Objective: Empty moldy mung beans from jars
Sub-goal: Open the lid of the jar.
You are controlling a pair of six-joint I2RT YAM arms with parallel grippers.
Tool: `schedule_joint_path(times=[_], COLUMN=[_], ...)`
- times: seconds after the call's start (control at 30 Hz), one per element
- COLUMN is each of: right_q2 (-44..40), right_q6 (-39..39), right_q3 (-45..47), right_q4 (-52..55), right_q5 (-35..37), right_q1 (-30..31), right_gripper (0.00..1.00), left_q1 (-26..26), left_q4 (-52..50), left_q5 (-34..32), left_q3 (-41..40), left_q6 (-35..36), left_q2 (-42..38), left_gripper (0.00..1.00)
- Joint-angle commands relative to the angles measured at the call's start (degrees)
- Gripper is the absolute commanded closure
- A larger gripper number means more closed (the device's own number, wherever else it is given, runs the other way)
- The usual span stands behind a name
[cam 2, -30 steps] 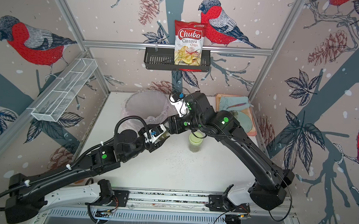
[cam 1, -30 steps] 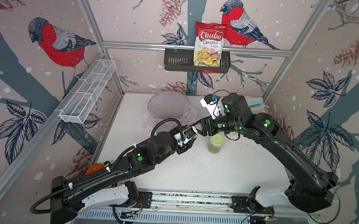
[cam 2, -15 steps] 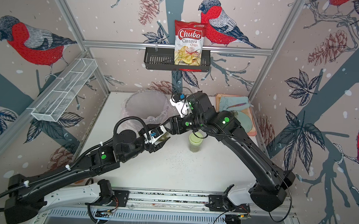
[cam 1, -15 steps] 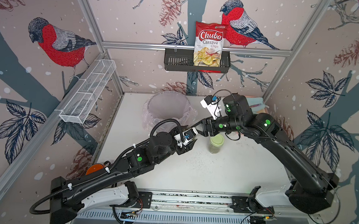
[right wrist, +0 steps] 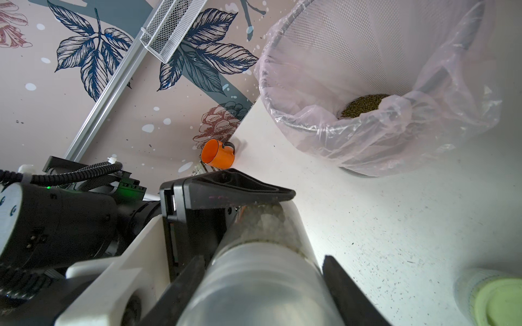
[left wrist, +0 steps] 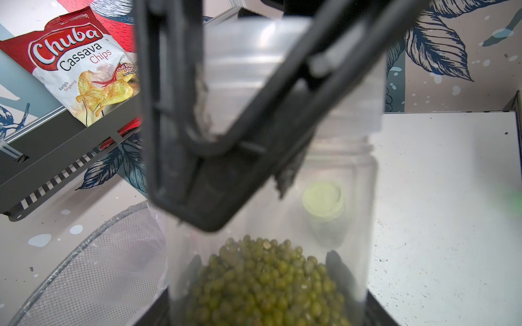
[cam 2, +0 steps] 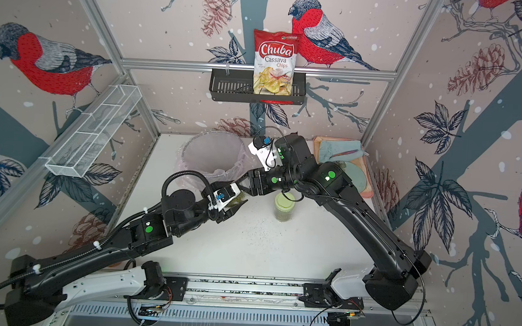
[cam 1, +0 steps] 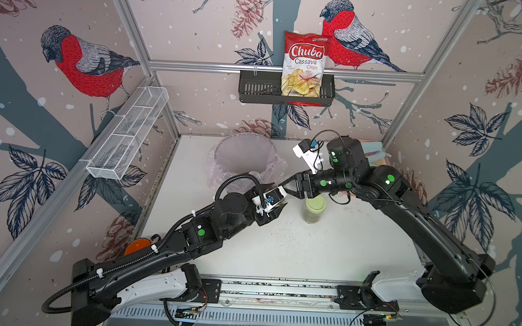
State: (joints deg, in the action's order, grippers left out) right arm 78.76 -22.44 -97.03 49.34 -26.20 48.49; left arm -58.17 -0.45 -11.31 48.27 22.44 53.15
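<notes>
My right fingers slant over the clear lid past its rim; I need to open, back off, then grip it squarely from its top [right wrist: 260, 301].
A short clear jar [left wrist: 282, 225] with mung beans [left wrist: 262, 285] in its lower part is held above the table between both arms. My left gripper [left wrist: 265, 271] is shut on its body, seen in a top view [cam 2: 235, 199]. My right gripper [right wrist: 262, 282] is shut on its clear lid [right wrist: 254, 282], its black fingers [left wrist: 175, 113] across the lid in the left wrist view. A wider jar with a pale green lid [cam 1: 313, 209] [cam 2: 285, 207] stands on the table just right of the grippers. More mung beans [right wrist: 364, 104] lie inside the lined bin.
The mesh bin lined with pinkish plastic [cam 1: 223, 155] [cam 2: 192, 153] stands behind the grippers. An orange cup [right wrist: 219, 153] stands upright by the left wall. A tray with a cloth [cam 2: 344, 150] sits at the back right. Black specks dot the table [cam 1: 295, 243].
</notes>
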Motion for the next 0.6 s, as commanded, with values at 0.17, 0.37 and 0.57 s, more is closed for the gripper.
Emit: schedule_joint_path(times=[0.17,0.37,0.57], right_q2=[-0.5,-0.5,-0.7], right_q6=[-0.1,0.1,0.2], right_q3=[-0.2,0.1,0.0], right_q4=[-0.5,-0.1,0.4], right_q5=[-2.3,-0.8,1.5], right_q1=[-0.1,-0.1,1.0], right_gripper=[0.42,0.31,0.19], left_q1=[0.4,0.6,0.8], left_q4=[5.0,4.8,4.8], left_q5=[-0.4,0.2,0.2], left_q3=[0.1,0.2,0.1], left_q6=[0.5,0.6,0.4], left_q2=[-0.5,-0.3,0.1], left_gripper=[0.65,0.74,0.77])
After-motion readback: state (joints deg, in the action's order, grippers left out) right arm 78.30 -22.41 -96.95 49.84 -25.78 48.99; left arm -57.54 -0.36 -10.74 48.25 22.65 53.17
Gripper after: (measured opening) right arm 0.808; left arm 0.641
